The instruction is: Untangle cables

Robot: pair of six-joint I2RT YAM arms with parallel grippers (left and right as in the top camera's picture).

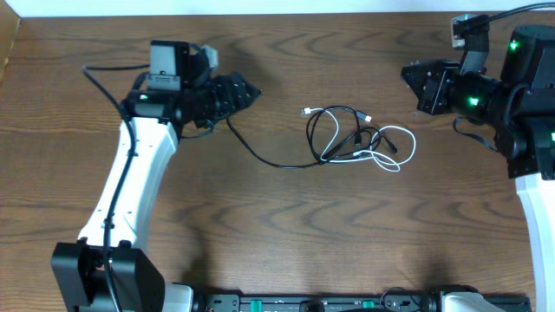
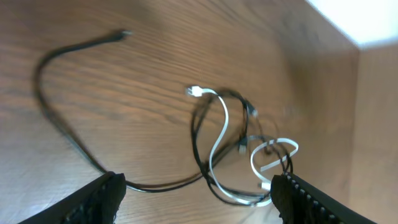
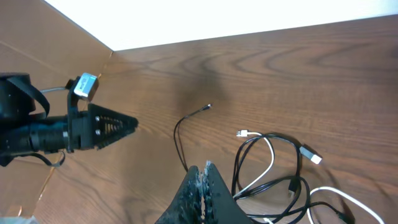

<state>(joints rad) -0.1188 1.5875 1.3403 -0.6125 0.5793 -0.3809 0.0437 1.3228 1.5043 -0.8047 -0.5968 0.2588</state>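
I should close my left gripper on the black cable at the near side of the tangle [image 1: 336, 159] [image 2: 230, 193], where it goes across the lower part of the white cable.
The black cable [image 1: 276, 164] and the white cable [image 1: 414, 146] lie tangled in loops at the table's middle. The black cable's long free tail runs left and ends near my left gripper [image 1: 250, 90]. That gripper is open and empty, and hovers left of the tangle. In the left wrist view its fingers [image 2: 199, 193] spread wide above the black cable [image 2: 56, 118] and the white cable [image 2: 221, 130]. My right gripper [image 1: 409, 76] is shut and empty, up right of the tangle. Its closed tips [image 3: 204, 168] show beside the black cable [image 3: 177, 140] and the white cable [image 3: 268, 162].
The wooden table [image 1: 277, 243] ends in a raised wooden edge at the far left [image 1: 9, 52]. A white wall runs along the back. My left arm [image 3: 93, 127] shows in the right wrist view. Thick black arm wires hang by both arms.
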